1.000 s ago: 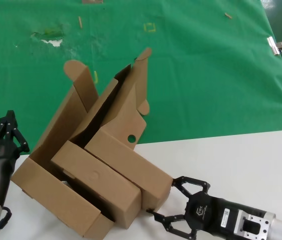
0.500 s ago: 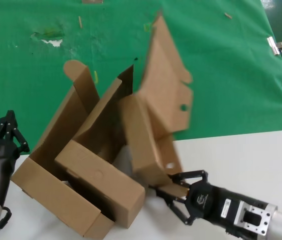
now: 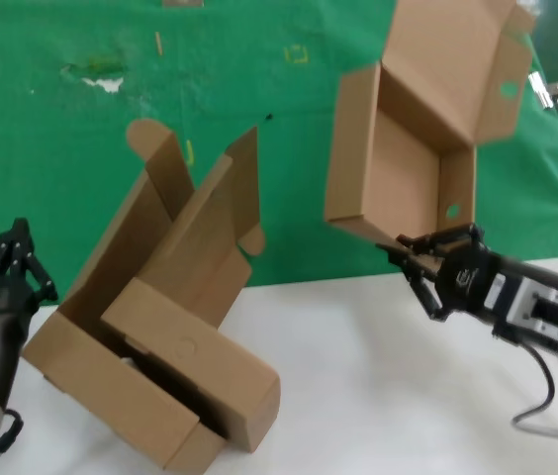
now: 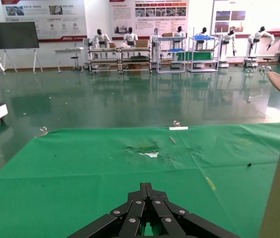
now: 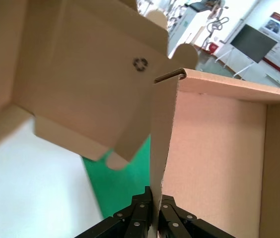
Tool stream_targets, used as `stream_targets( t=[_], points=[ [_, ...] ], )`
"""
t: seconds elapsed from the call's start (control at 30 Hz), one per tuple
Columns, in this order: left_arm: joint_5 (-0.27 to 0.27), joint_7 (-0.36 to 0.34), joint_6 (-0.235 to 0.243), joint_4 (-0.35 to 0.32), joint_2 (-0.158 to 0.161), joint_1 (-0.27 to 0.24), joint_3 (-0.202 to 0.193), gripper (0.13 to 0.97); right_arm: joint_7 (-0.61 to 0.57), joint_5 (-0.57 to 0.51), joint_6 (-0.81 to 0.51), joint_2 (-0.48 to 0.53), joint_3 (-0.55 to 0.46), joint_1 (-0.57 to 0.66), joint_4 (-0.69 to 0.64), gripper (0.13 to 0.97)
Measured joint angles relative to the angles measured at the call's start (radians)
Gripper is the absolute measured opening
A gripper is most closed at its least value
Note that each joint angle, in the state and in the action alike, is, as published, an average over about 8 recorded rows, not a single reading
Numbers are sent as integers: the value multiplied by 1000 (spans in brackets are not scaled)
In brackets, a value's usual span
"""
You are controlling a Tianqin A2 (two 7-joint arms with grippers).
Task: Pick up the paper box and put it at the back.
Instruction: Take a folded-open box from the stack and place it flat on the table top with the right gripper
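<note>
The robot's right gripper will lay the paper box down flat on the green cloth (image 3: pixel 396 168) along the edge of the white table. The paper box still hangs in the air above the cloth.
The paper box (image 3: pixel 403 168) is a shallow brown cardboard mailer with its lid open and round holes in its flaps. It hangs in the air above the green cloth (image 3: pixel 81 148), at the right of the head view. My right gripper (image 3: pixel 413 259) is shut on its lower side wall; the right wrist view shows that wall (image 5: pixel 161 158) pinched between the jaws of the right gripper (image 5: pixel 156 201). My left gripper (image 3: pixel 14 237) is shut and empty at the left edge, beside the other boxes. In the left wrist view the left gripper (image 4: pixel 148 187) points over the cloth (image 4: pixel 80 168).
Two other brown cardboard boxes lie nested at the front left: a long one with a rounded tab flap (image 3: pixel 131 287) and one with a circle outline (image 3: pixel 195 361). The white table (image 3: pixel 408 396) fills the front. Metal clips (image 3: pixel 551 91) hold the cloth's right edge.
My right gripper closed on the paper box, lifted it out from among the other boxes and carried it up and to the right. The left arm has not moved.
</note>
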Motion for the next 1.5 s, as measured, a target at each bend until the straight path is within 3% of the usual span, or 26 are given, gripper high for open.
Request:
stream_targets(
  t=[0.23, 0.47, 0.67, 0.93, 1.5],
  points=[
    [0, 0, 0, 0, 0, 0, 0, 140, 73, -191, -3, 26, -119, 212, -111, 140],
    [0, 0, 0, 0, 0, 0, 0, 140, 109, -413, -23, -34, -258, 435, -335, 140],
    [0, 0, 0, 0, 0, 0, 0, 140, 161, -565, -37, -86, -344, 550, -466, 140],
    [0, 0, 0, 0, 0, 0, 0, 140, 242, -695, -64, -114, -400, 596, -485, 140],
    [0, 0, 0, 0, 0, 0, 0, 140, 602, -979, -188, -125, -385, 533, -308, 138]
  ],
)
